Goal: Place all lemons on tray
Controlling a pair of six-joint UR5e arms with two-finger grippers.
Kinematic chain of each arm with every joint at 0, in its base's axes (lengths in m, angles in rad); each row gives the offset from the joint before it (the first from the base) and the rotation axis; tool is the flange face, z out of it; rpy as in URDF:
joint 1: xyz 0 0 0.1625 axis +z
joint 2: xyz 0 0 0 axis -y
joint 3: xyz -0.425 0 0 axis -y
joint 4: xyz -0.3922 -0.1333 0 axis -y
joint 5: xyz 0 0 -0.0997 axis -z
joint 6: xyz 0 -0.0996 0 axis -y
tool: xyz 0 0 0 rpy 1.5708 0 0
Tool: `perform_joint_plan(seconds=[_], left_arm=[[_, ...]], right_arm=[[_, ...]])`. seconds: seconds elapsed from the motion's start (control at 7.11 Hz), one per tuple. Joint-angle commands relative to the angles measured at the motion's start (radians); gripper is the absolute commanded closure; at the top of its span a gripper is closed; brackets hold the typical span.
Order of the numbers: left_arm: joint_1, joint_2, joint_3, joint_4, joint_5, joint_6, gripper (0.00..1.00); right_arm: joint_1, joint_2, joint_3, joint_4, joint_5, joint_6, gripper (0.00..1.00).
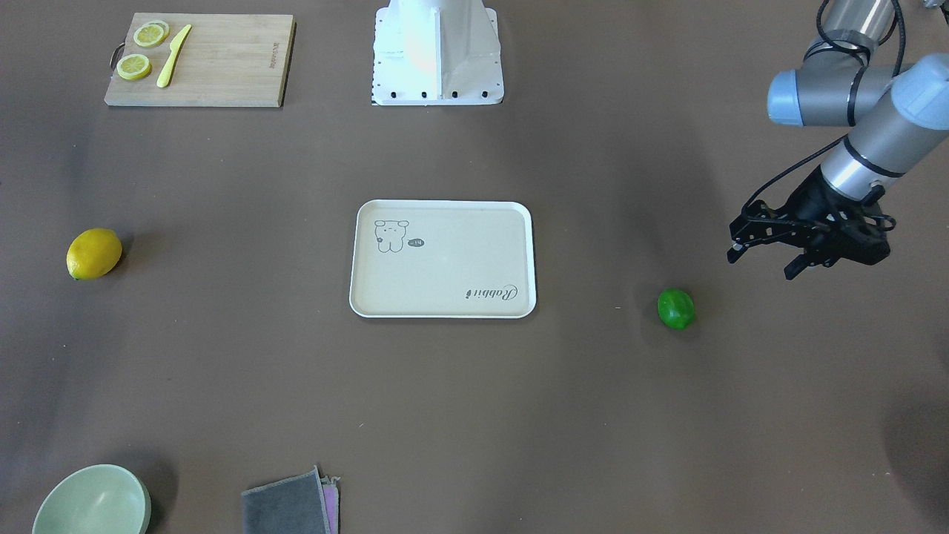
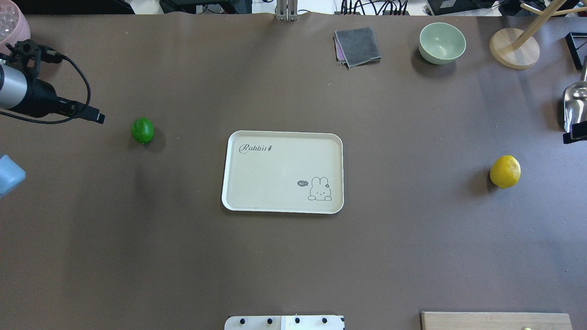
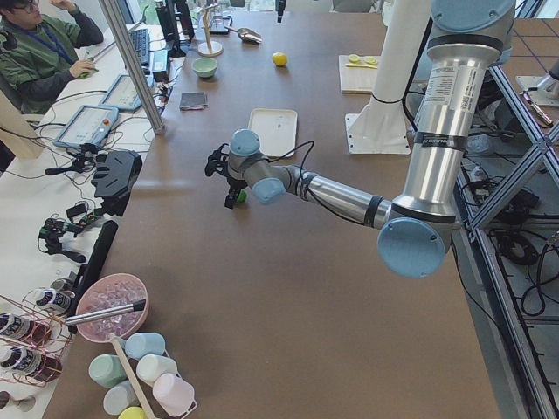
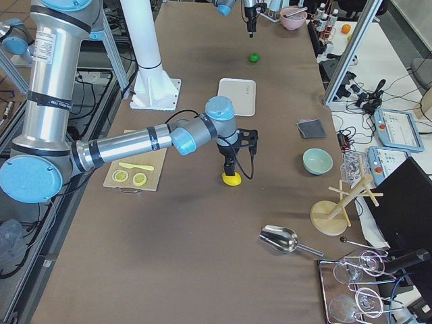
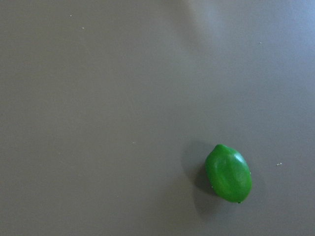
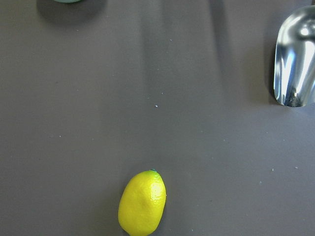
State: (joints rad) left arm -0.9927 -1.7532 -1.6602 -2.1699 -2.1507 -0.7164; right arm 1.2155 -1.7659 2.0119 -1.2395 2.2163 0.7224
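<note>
I should next lower my left gripper to the green lemon's middle point(image 1: 676, 308) point(image 5: 229, 174) and close it there across its long sides, leaving the lemon's pointed end free.
The cream tray point(image 1: 443, 304) lies mid-table with nothing on it; it also shows in the overhead view point(image 2: 282, 137). The green lemon point(image 1: 675, 309) lies on the table on my left side point(image 2: 142, 130), low right in the left wrist view point(image 5: 228, 172). My left gripper point(image 1: 762, 265) hovers open and empty beside and above it point(image 2: 98, 118). The yellow lemon point(image 1: 93, 254) lies on my right side point(image 2: 505, 171), low in the right wrist view point(image 6: 142, 202). My right gripper point(image 4: 229, 169) hangs open well above it and off to the side.
A wooden cutting board point(image 1: 222, 89) with lemon slices point(image 1: 134, 67) and a yellow knife point(image 1: 173, 56) lies near the robot base. A green bowl point(image 2: 442, 42), a grey cloth point(image 2: 358, 46), a wooden stand point(image 2: 513, 48) and a metal scoop point(image 2: 575, 103) stand along the far and right edges.
</note>
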Motion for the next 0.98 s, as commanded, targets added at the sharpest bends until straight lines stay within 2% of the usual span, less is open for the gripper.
perform_joint_plan(seconds=[0.0, 0.14, 0.42, 0.56, 0.84], left_arm=[[0.080, -0.075, 0.127, -0.124, 0.038, -0.122, 0.01], [0.122, -0.112, 0.207, -0.222, 0.098, -0.173, 0.01], [0.154, -0.137, 0.237, -0.223, 0.107, -0.198, 0.02], [0.173, -0.137, 0.255, -0.228, 0.153, -0.196, 0.02], [0.181, -0.134, 0.255, -0.222, 0.173, -0.189, 0.02]], right_arm=[[-0.021, 0.008, -0.013, 0.025, -0.009, 0.026, 0.00], [-0.021, 0.009, -0.013, 0.025, -0.009, 0.026, 0.00], [-0.021, 0.009, -0.013, 0.025, -0.010, 0.025, 0.00], [-0.021, 0.009, -0.013, 0.025, -0.010, 0.025, 0.00], [-0.022, 0.011, -0.013, 0.025, -0.010, 0.026, 0.00]])
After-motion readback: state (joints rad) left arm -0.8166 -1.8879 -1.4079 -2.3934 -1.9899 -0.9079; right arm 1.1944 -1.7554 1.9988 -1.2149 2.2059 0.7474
